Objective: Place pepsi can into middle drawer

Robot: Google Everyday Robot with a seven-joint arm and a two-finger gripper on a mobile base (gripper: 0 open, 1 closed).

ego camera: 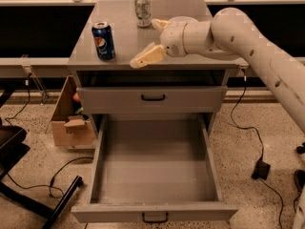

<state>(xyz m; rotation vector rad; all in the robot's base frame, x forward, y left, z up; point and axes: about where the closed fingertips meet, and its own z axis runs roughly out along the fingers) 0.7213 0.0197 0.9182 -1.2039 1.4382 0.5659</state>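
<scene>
The pepsi can on the grey cabinet top is my next target, so I need to move my gripper to it and close around the can's middle [104,42].
The pepsi can [103,40] stands upright on the left part of the grey cabinet top [119,56]. My gripper [150,42] is over the cabinet top, to the right of the can and apart from it. It is open and empty, with one finger [144,58] pointing at the front edge and the other reaching back. The middle drawer [153,171] is pulled fully out below, its flat grey inside bare, its black handle [155,217] at the front.
A pale silvery-green can [142,10] stands at the back of the top. The shut upper drawer front [152,99] is above the open drawer. A cardboard box [71,120] sits on the floor at the left. A chair base [28,194] and cables [252,142] lie on the floor.
</scene>
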